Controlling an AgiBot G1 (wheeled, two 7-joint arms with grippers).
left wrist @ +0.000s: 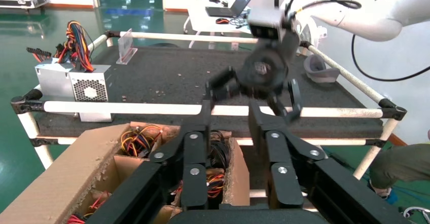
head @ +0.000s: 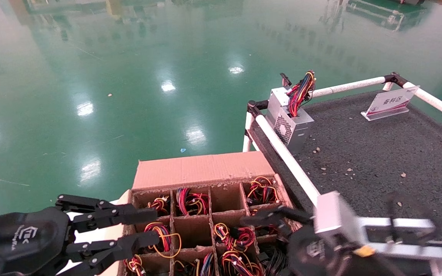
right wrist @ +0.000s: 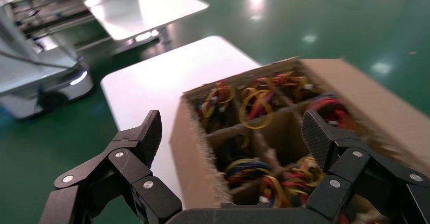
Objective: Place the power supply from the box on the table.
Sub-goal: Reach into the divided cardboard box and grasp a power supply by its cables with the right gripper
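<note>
The wire bundle [head: 164, 232] [right wrist: 261, 100] of the power supply next to my left gripper's fingers, with its yellow loop hanging over an empty cell, will be gripped by my right gripper.
The box [head: 202, 170] is a brown carton with a frayed grid of cells, standing against the table [head: 378, 161]. Looped red, yellow and black wire bundles [head: 190, 201] of power supplies fill several cells; their metal bodies are hidden. My left gripper [head: 155, 226] hovers open at the box's left side, empty, and it shows in its own wrist view [left wrist: 230, 115] over the cells. My right gripper [head: 271, 237] hangs over the box's right cells. It is wide open [right wrist: 233, 135], with nothing between its fingers and wire bundles [right wrist: 258, 171] below.
A silver unit with a round-hole vent grille [head: 290, 122] and upright wires stands at the table's far left corner. A white pipe rail [head: 286, 157] runs between box and table. A slanted sign [head: 390, 101] stands at the back. A white platform [right wrist: 152, 77] lies under the box.
</note>
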